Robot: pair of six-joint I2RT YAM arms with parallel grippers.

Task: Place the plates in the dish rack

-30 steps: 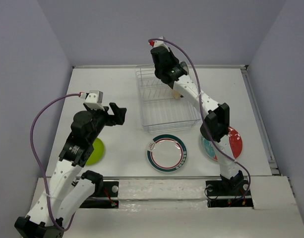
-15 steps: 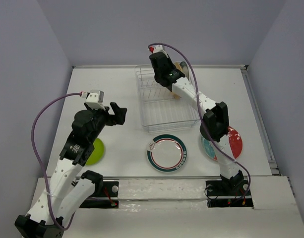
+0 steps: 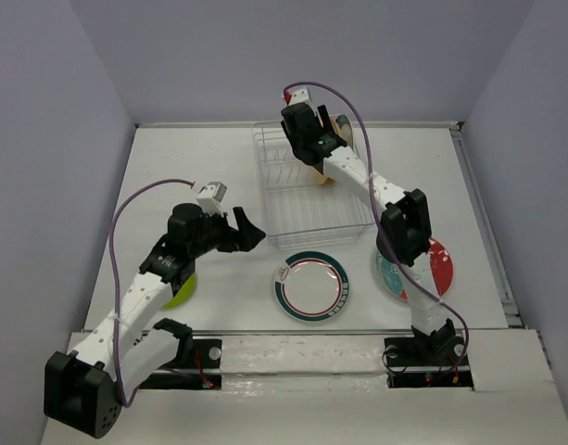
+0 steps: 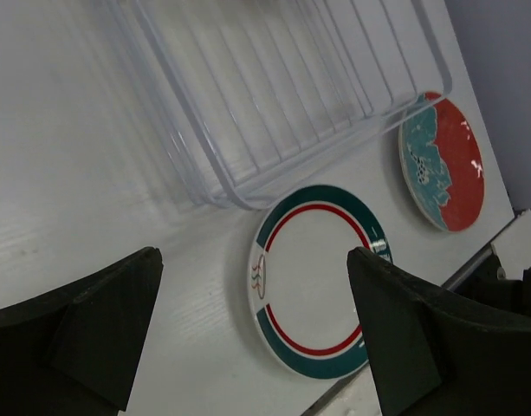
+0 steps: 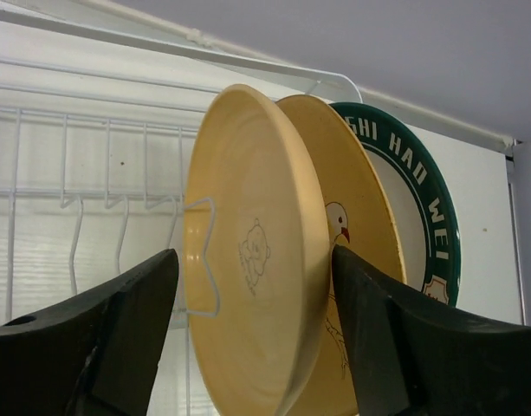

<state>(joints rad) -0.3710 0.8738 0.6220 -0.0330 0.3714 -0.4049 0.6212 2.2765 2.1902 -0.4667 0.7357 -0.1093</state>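
Observation:
My left gripper needs to grab the white plate by the white patch of the plate's rim (image 3: 281, 275) (image 4: 255, 276), on the side facing the lime green plate.
The dish rack (image 3: 268, 190) stands at the back centre of the table. Upright in its far end are an orange-tan plate (image 5: 248, 286), a cream bird plate (image 5: 356, 208) and a dark-rimmed plate (image 5: 425, 217). My right gripper (image 5: 252, 295) is open and straddles the orange-tan plate, its left finger apart from it. My left gripper (image 4: 252, 321) hangs open and empty to the left of and behind the white plate with the teal-red rim (image 4: 317, 282), which lies flat in front of the rack. The teal-and-red floral plate (image 3: 437, 269) lies at the right, partly behind the right arm. A lime green plate (image 3: 182, 291) peeks out under the left arm.
Grey walls close in the table on the left, right and back. A raised strip (image 3: 487, 222) runs along the table's right side. The rack's near rim (image 4: 213, 186) lies just beyond the white plate. Purple cables loop over both arms.
My right gripper has opened and let go of the orange-tan plate, which now stands in the rack. My left arm has swung right and down, toward the white plate.

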